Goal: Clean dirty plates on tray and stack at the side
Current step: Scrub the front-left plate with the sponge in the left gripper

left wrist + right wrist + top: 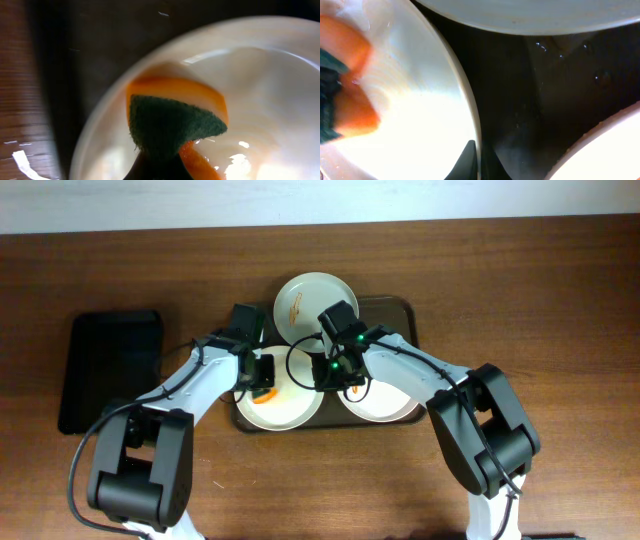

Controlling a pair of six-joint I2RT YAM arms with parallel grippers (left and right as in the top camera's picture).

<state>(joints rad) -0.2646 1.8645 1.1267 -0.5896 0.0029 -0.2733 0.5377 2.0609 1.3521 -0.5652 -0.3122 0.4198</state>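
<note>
Next, my right gripper releases the plate, now on the dark brown tray, on the bare table (461, 312) next to the brown tray, opposite the small black tray.
Three round pale plates lie on the dark brown tray (400, 312). The back plate (312, 305) has orange sauce streaks. My left gripper (262, 376) is shut on an orange and green sponge (175, 125) and presses it onto the front left plate (290, 405), green side toward the camera; its fingers (160, 169) are mostly hidden under the sponge. My right gripper (335, 373) is shut on that same plate's right rim (470, 115), one finger on each side (479, 159). The sponge (342, 100) shows at the left of the right wrist view. The front right plate (390, 402) lies under my right arm.
A smaller black rectangular tray (110, 370) lies on the wooden table at the left. Wet dark tray floor (535, 100) shows between the plates. The back plate's edge (530, 17) and the front right plate's edge (600, 145) are close to my right gripper.
</note>
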